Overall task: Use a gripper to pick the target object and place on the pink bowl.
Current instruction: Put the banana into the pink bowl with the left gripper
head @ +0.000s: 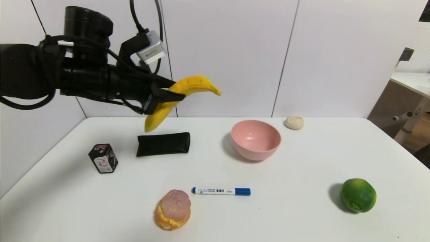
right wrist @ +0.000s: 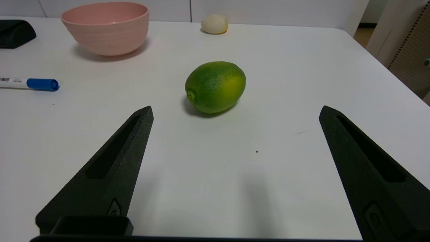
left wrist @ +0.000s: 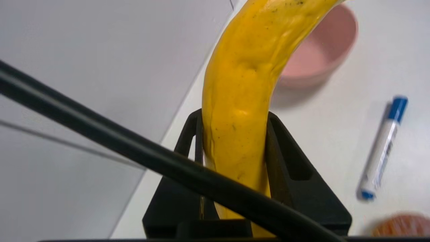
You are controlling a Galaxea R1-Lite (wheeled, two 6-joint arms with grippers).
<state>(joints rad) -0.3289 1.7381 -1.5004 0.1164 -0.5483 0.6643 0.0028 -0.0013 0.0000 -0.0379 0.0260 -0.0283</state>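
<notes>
My left gripper is holding the yellow banana and will release it inside the pink bowl, so that it leans on the rim (head: pixel 268 126) (left wrist: pixel 323 27) nearest the pale round lump.
My left gripper (head: pixel 170 91) is shut on the yellow banana (head: pixel 188 86), holding it by its middle high above the back left of the table. In the left wrist view the banana (left wrist: pixel 240 101) sits squeezed between both fingers (left wrist: pixel 188 134) of the left gripper (left wrist: pixel 233 114). The pink bowl (head: pixel 256 138) stands empty to the right of and below the banana; its rim (left wrist: pixel 332 40) shows behind the fruit, and the same bowl (right wrist: pixel 105 27) appears far off in the right wrist view. My right gripper (right wrist: pixel 235 112) hovers open near the table's front right, out of the head view.
Under the banana lies a black pouch (head: pixel 163 144). A small dark box (head: pixel 103 158), a pink-and-yellow bun (head: pixel 173 209), a blue marker (head: pixel 221 191), a green lime (head: pixel 358 195) and a pale round lump (head: pixel 294 123) lie about on the white table (head: pixel 302 208).
</notes>
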